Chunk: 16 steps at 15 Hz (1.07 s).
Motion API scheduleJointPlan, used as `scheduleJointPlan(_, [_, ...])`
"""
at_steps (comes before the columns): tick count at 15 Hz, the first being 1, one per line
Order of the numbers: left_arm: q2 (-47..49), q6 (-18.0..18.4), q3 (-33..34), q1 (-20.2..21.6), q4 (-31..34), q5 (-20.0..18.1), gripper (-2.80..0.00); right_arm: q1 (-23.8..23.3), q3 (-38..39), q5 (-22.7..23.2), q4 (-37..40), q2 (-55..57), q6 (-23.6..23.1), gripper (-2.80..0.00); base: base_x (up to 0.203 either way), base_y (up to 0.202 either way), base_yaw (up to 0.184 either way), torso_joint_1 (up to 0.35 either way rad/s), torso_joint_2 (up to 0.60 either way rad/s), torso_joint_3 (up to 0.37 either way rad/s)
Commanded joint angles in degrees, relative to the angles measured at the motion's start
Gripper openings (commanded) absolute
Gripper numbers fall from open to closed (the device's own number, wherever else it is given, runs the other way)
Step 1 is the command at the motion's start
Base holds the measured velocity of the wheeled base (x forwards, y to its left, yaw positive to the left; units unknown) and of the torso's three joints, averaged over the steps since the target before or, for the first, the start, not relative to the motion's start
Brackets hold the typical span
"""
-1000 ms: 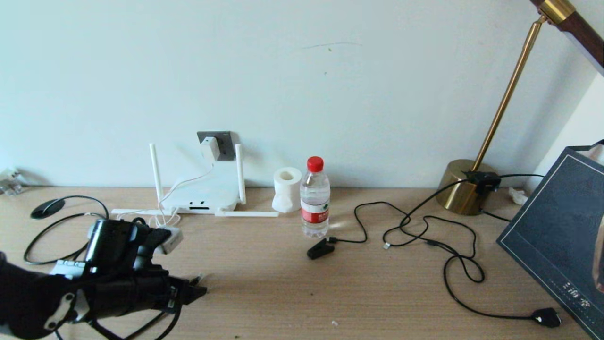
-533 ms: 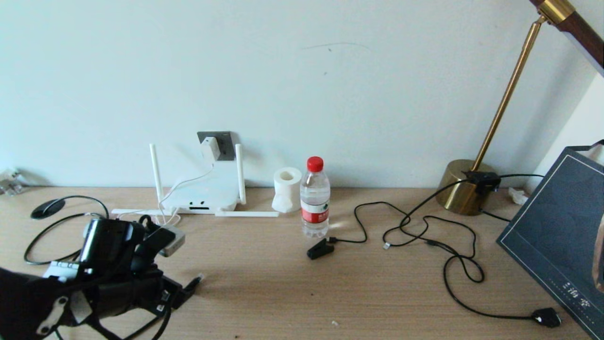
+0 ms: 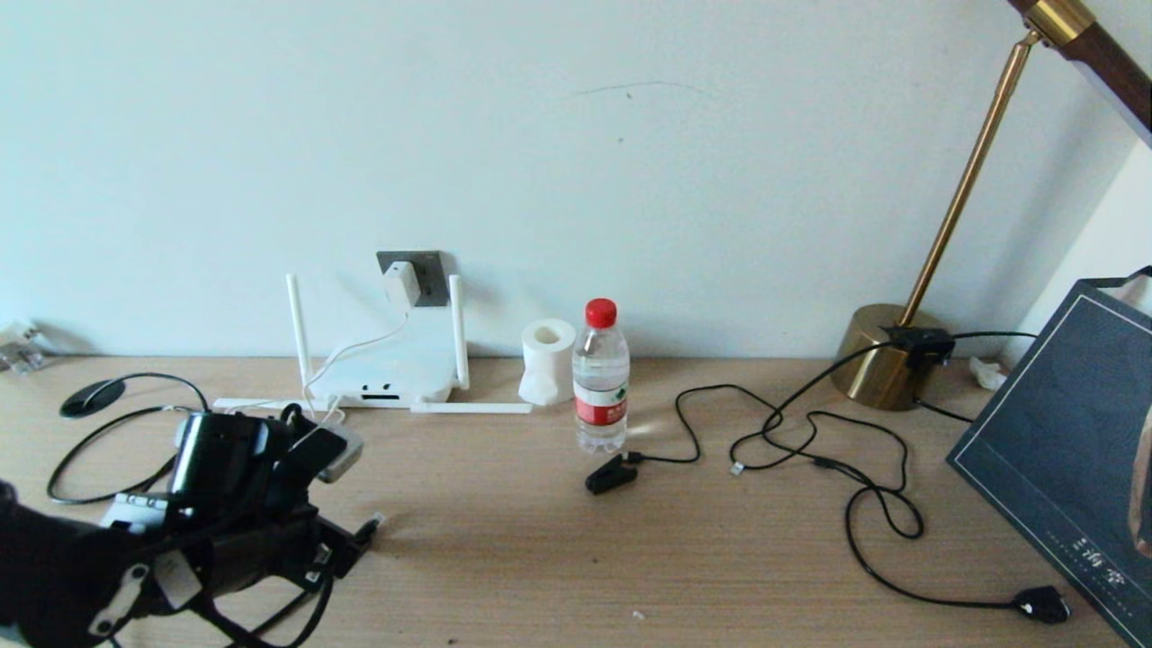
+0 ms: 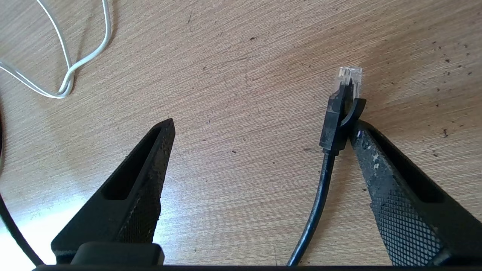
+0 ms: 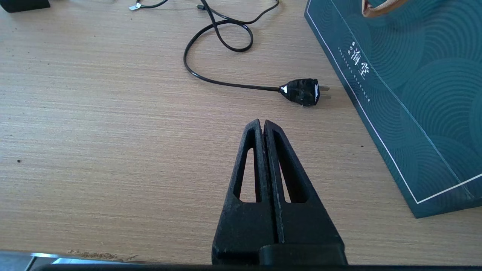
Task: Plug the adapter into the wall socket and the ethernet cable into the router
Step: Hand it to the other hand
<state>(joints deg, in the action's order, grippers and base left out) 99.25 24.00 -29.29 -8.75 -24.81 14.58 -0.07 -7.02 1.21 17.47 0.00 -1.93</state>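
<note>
My left gripper has the plug's hooked tab resting against a fingertip, so I should center its fingers and grip the black boot (image 4: 332,136) behind the tab.
The white adapter (image 3: 402,282) sits in the dark grey wall socket (image 3: 427,273), its thin white cord (image 4: 67,81) running down to the white router (image 3: 391,373) below. The black ethernet cable ends in a clear-tipped plug (image 4: 340,109) that lies on the desk at the front left (image 3: 371,523). My left gripper (image 4: 265,124) is open just above the desk with the cable between its fingers. The plug rests against the inner side of one fingertip (image 4: 371,158); the other finger stands far off. My right gripper (image 5: 261,123) hangs shut and empty over the desk's right side.
A water bottle (image 3: 601,378), a paper roll (image 3: 547,360) and a black clip on thin wire (image 3: 610,474) stand right of the router. A chunky black plug (image 5: 303,92), a brass lamp base (image 3: 886,355) and a dark teal box (image 3: 1071,450) fill the right side.
My left arm has pulled back a little toward the left and its jaws have widened slightly. The ethernet plug has shifted slightly left with the gripper. The right gripper is unchanged.
</note>
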Motion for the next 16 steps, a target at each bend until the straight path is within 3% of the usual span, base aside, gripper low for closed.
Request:
scheduleJointPlan(1, [0.89, 0.17, -0.06, -0.39, 0.02, 0.19, -2.80, -0.01, -0.01, 0.02, 0.11, 0.00, -0.10, -2.80, 0.000, 0.000, 0.000, 0.000, 0.00, 0.000])
scheduleJointPlan(13, [2.88, -0.27, 1.78, -0.48, 0.02, -0.14, -2.80, -0.07, -0.01, 0.05, 0.11, 0.07, -0.01, -2.80, 0.000, 0.000, 0.000, 0.000, 0.00, 0.000])
scheduleJointPlan(16, [2.04, -1.04, 1.24, -0.41, 0.09, -4.11, -2.80, -0.08, -0.01, 0.02, 0.11, 0.06, -0.04, -2.80, 0.000, 0.000, 0.000, 0.000, 0.00, 0.000])
